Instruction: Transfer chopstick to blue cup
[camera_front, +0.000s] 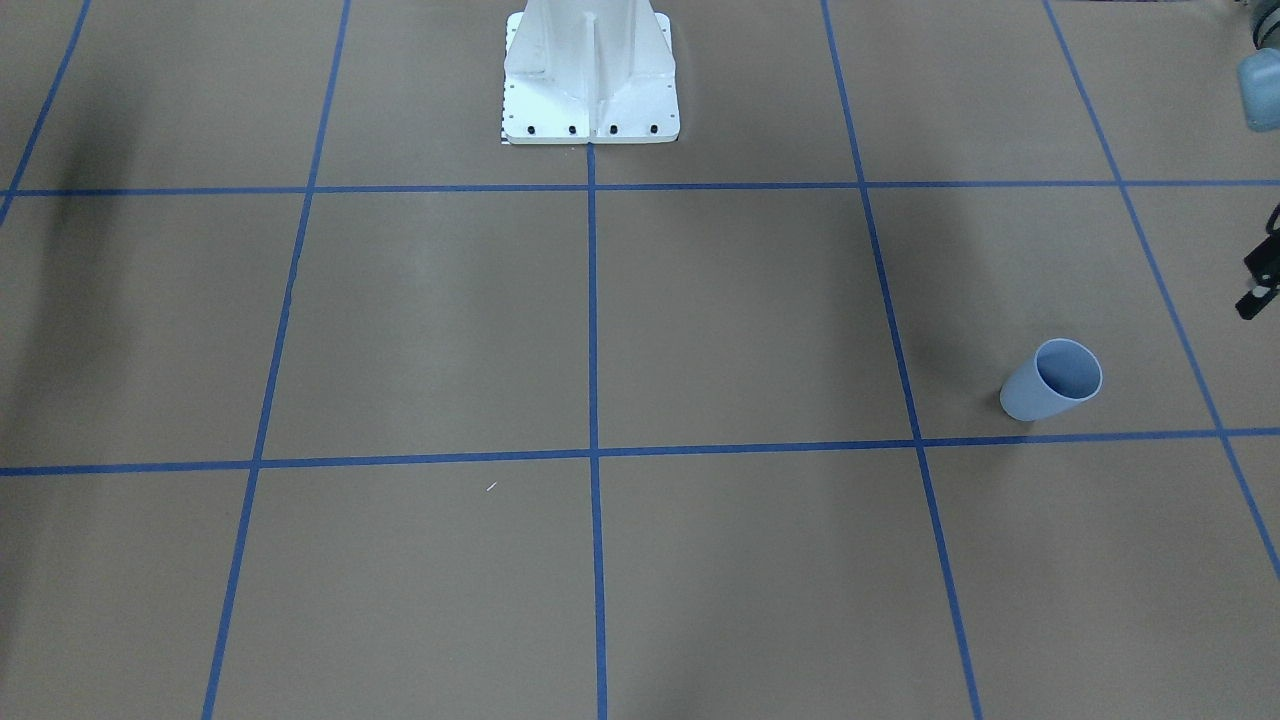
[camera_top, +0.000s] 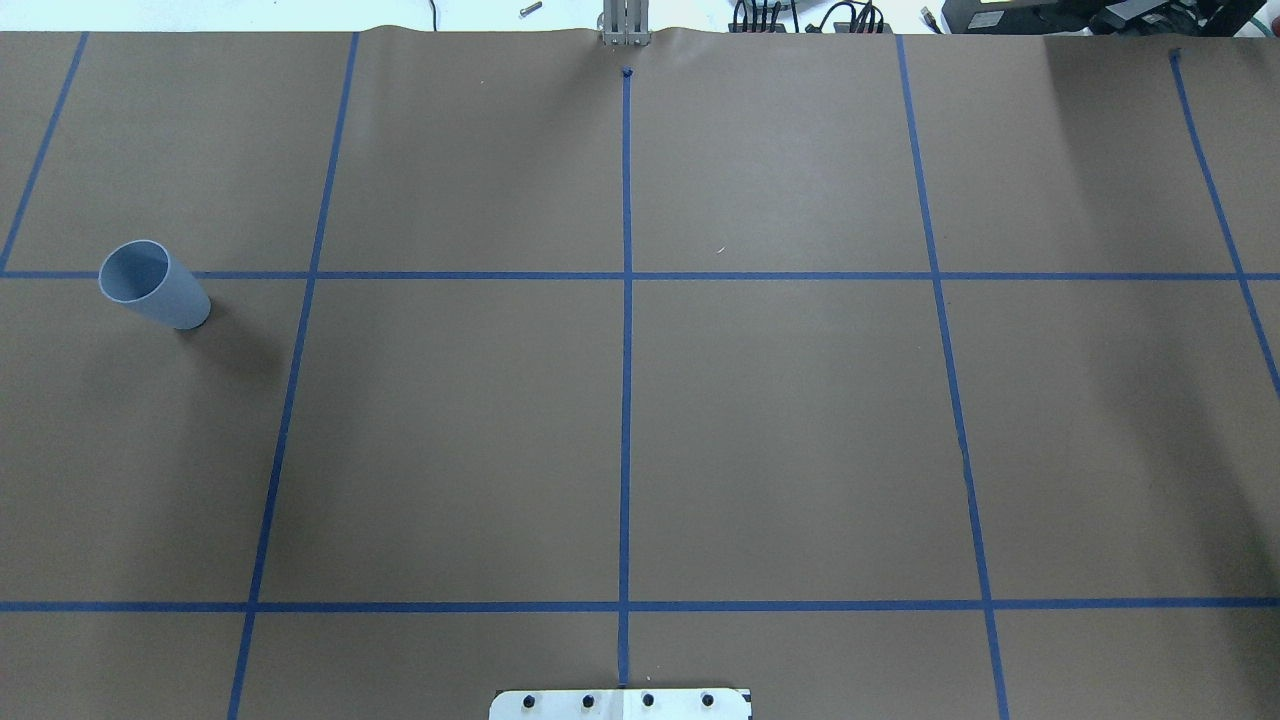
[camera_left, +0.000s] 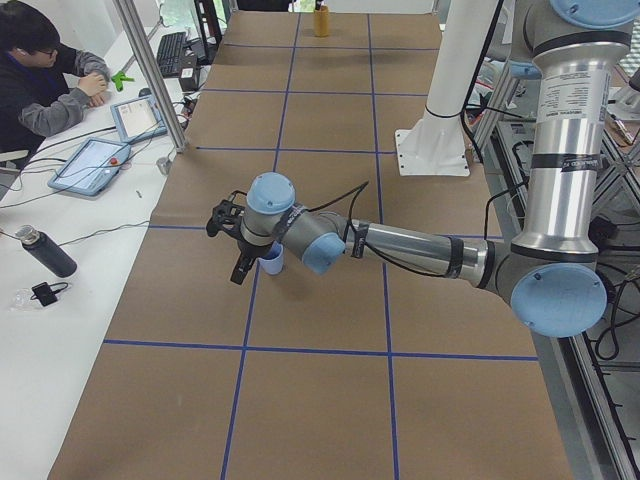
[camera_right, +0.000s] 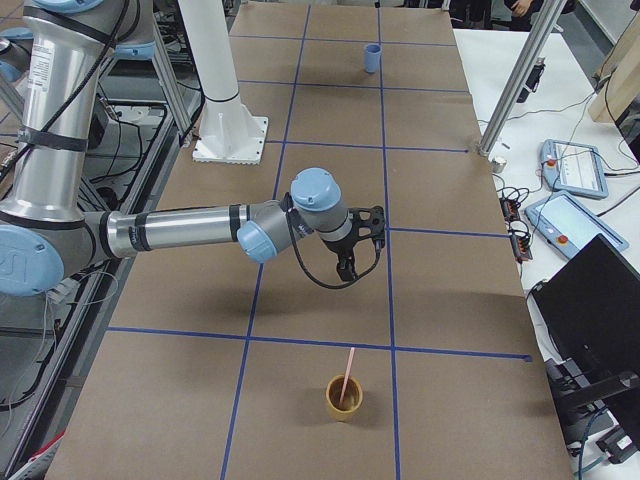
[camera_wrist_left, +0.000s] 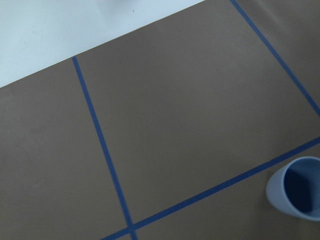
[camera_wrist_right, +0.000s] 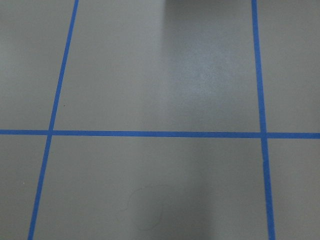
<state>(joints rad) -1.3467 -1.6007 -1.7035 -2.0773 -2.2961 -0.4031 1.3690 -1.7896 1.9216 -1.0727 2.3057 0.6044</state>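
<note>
Next, I move my left gripper to the blue cup and close it on the cup's rim (camera_front: 1099, 377) (camera_wrist_left: 285, 196), on the side of the cup farther from the white base.
The blue cup (camera_front: 1055, 380) stands upright and empty on the brown paper, on my left side. It also shows in the overhead view (camera_top: 152, 286) and at the bottom right of the left wrist view (camera_wrist_left: 298, 193). My left gripper (camera_left: 240, 268) hovers just beside the cup (camera_left: 272, 263); only a black piece of it shows at the front view's edge (camera_front: 1258, 285), and I cannot tell whether it is open or shut. One pale pink chopstick (camera_right: 347, 375) leans in a tan cup (camera_right: 343, 398). My right gripper (camera_right: 345, 268) hangs above the table, apart from the tan cup; its state cannot be told.
The robot's white base (camera_front: 590, 75) stands at the table's middle edge. Blue tape lines (camera_top: 626, 300) grid the paper. A metal post (camera_left: 150, 75) and an operator (camera_left: 40, 70) with tablets are on the far side. The tan cup shows far off (camera_left: 321, 20).
</note>
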